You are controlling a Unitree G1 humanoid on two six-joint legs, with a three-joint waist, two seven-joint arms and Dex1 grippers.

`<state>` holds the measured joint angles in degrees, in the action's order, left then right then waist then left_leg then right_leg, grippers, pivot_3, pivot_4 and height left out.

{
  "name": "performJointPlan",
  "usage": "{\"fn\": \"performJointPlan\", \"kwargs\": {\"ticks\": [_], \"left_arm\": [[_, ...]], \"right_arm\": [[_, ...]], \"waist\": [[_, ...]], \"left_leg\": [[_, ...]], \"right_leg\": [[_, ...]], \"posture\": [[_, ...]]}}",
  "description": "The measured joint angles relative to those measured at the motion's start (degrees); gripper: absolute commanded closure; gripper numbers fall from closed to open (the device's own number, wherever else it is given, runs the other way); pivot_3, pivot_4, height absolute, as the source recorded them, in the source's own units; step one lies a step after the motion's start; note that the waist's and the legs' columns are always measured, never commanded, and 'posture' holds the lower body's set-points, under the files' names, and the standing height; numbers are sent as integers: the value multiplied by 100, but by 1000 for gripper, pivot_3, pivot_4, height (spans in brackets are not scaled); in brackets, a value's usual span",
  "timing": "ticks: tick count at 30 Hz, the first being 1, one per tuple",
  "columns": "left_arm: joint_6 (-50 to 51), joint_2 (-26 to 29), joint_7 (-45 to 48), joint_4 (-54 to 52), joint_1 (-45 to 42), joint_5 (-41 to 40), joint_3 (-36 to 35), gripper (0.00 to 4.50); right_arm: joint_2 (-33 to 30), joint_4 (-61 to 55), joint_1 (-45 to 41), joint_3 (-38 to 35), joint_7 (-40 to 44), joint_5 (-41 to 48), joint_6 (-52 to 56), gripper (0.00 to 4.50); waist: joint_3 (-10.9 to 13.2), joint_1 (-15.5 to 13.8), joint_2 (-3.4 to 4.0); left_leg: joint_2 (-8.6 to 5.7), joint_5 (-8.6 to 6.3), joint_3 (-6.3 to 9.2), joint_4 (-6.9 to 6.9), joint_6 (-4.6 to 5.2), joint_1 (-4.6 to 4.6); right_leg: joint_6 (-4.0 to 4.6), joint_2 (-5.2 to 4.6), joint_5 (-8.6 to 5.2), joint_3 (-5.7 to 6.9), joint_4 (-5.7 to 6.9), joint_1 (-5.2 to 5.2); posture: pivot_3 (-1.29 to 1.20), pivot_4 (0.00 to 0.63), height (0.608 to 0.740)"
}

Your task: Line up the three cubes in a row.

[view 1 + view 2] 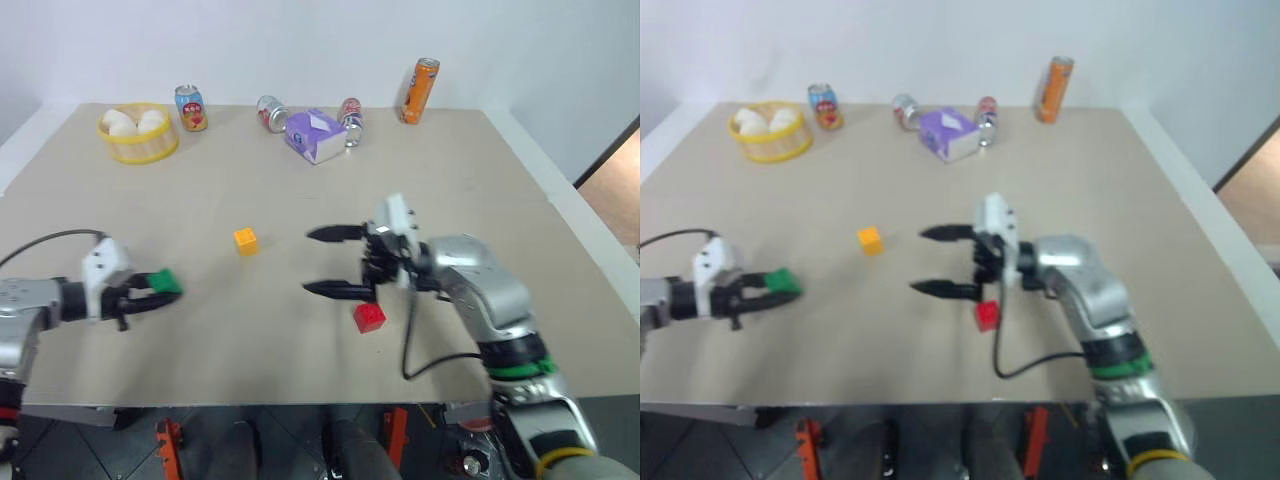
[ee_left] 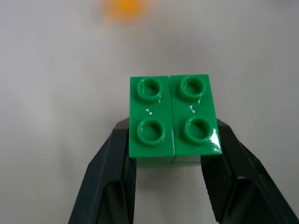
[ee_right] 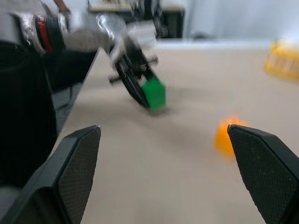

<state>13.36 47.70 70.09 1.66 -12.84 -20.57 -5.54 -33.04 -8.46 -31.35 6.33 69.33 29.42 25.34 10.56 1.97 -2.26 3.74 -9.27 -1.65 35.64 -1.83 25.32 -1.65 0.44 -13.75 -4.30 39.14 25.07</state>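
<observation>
The robot's left gripper will set the green cube down on the table (image 1: 309, 319) next to the red cube, on the side that faces that gripper.
My left gripper (image 1: 160, 289) is shut on the green cube (image 1: 166, 282), held just above the table at the left; the left wrist view shows the studded green cube (image 2: 173, 115) clamped between both fingers (image 2: 117, 163). The yellow-orange cube (image 1: 245, 240) sits on the table between the two arms. The red cube (image 1: 369, 317) lies just below and right of my right gripper (image 1: 328, 262), which hovers open, pointing left, with nothing between its fingers. In the right wrist view I see the green cube (image 3: 153, 94) and the yellow-orange cube (image 3: 227, 135) beyond the wide fingers.
Along the far side stand a yellow basket (image 1: 138, 146) of white balls, a drink can (image 1: 191, 108), two tipped cans (image 1: 270, 113) beside a purple-and-white tissue box (image 1: 314, 136), and an orange can (image 1: 421, 90). The table's front edge runs just below both arms.
</observation>
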Motion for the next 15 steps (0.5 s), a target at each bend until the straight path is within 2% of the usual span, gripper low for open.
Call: {"fn": "performJointPlan", "kwargs": {"ticks": [3,6,11,15], "left_arm": [[350,-320,-198,-857,103,-30,536,3166],[566,-591,-371,-1245,-16,39,945,3166],[694,-1149,-607,-1209,-627,389,1776,3166],[679,-1300,-608,-960,-922,598,2063,3166]], "right_arm": [[-529,-278,288,-229,232,196,171,0],[-904,-322,577,-404,360,224,178,0],[-1131,-398,677,-663,269,278,200,0],[-1164,-604,732,-709,139,306,235,0]], "waist": [[0,57,0],[1,73,2],[2,75,4],[2,78,4]], "left_leg": [[5,1,4,6,2,-9],[7,5,12,4,9,-34],[-4,16,13,21,25,-36],[-12,16,11,31,26,-32]], "right_leg": [[-2,18,10,-7,0,-2],[9,28,14,-7,3,-17],[18,31,30,-25,4,-18],[8,30,36,-40,3,-18]], "posture": [[0,150,740],[0,150,740],[0,150,740],[0,150,740]]}}
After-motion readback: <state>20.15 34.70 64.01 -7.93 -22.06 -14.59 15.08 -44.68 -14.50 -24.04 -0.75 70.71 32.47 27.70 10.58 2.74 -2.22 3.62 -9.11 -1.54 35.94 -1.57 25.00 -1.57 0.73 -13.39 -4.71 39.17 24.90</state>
